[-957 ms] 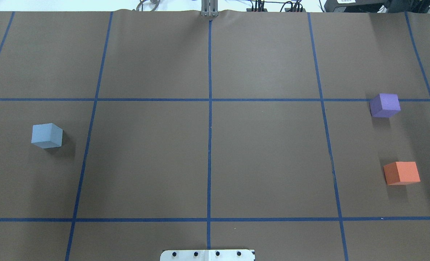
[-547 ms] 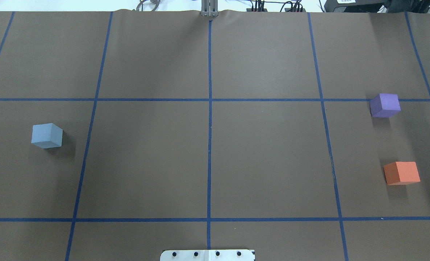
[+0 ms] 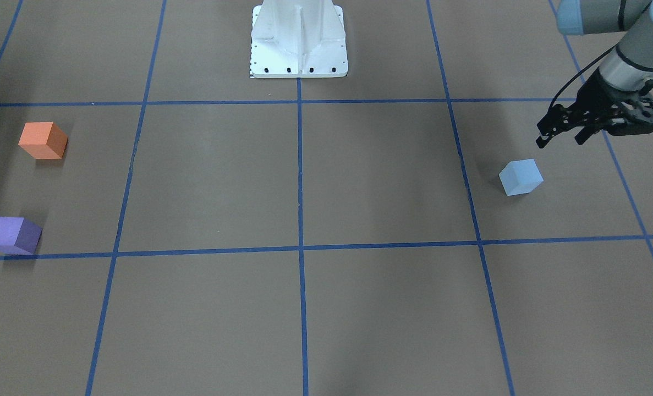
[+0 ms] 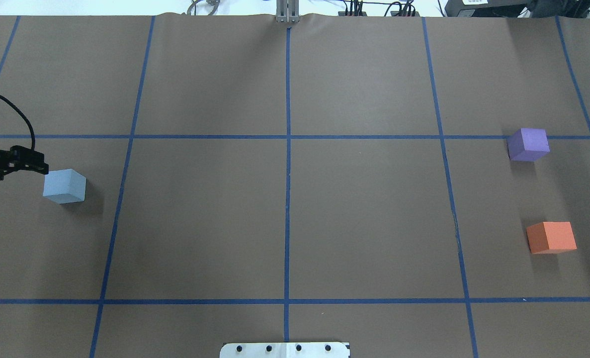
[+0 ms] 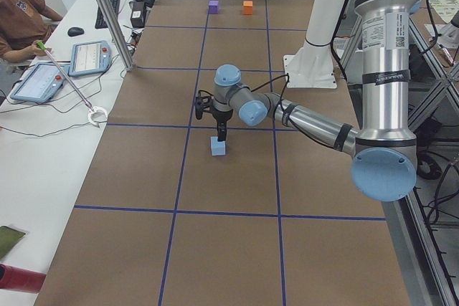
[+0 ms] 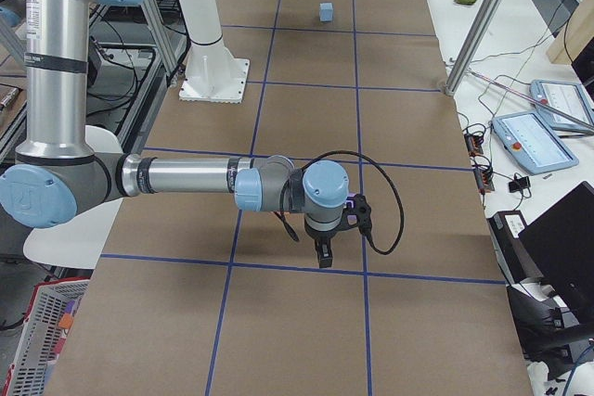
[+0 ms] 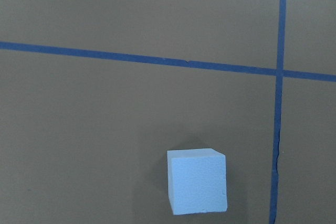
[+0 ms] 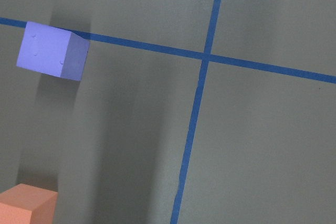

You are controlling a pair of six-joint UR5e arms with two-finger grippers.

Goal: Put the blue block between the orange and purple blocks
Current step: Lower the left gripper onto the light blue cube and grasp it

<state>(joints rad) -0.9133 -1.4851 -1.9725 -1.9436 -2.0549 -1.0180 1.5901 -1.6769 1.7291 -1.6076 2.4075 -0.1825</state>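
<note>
Next, my left gripper grabs the opposite sides (image 3: 521,174) (image 7: 197,181) of the light blue block, which belongs between the orange and purple blocks.
The light blue block (image 4: 64,186) sits on the brown table at my left side; it also shows in the front view (image 3: 520,177) and low in the left wrist view (image 7: 197,188). My left gripper (image 4: 39,161) hovers just right of and above it, open and empty, as the front view (image 3: 560,138) shows. The purple block (image 4: 528,144) and orange block (image 4: 551,237) sit apart at the far right, both also in the right wrist view (image 8: 51,51) (image 8: 26,205). My right gripper (image 6: 322,252) shows only in the exterior right view, above those blocks; I cannot tell its state.
Blue tape lines (image 4: 287,174) divide the table into squares. The white robot base plate (image 4: 285,349) sits at the near middle edge. A side table with tablets (image 5: 90,57), a metal post (image 5: 107,12) and an operator lie beyond the table's far edge.
My left gripper has come into the overhead view from the left edge and now sits beside the blue block. The three blocks have not moved.
</note>
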